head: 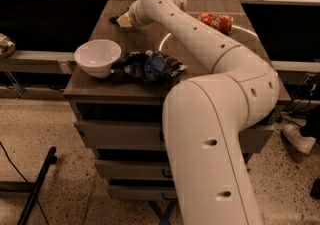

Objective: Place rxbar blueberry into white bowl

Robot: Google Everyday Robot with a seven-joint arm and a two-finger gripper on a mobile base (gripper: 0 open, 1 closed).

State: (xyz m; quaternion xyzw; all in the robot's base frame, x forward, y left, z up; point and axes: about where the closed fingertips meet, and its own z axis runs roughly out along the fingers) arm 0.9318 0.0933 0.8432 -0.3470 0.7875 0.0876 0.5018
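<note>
Next, my gripper will rise and open empty, with the rxbar blueberry left on the tabletop (136,19) well behind the white bowl and chip bag.
My gripper (124,19) is at the far left part of the tabletop, at the end of the white arm that reaches across the table from the lower right. A small dark flat thing, apparently the rxbar blueberry (115,19), lies right at the gripper's tip on its left side. I cannot tell whether it is held. The white bowl (97,57) stands empty at the table's front left corner, nearer to the camera than the gripper.
A crumpled blue-and-white chip bag (148,65) lies just right of the bowl. A red-orange soda can (216,21) lies on its side at the back right. The wooden table (100,88) has drawers below. A shoe (298,139) is on the floor at the right.
</note>
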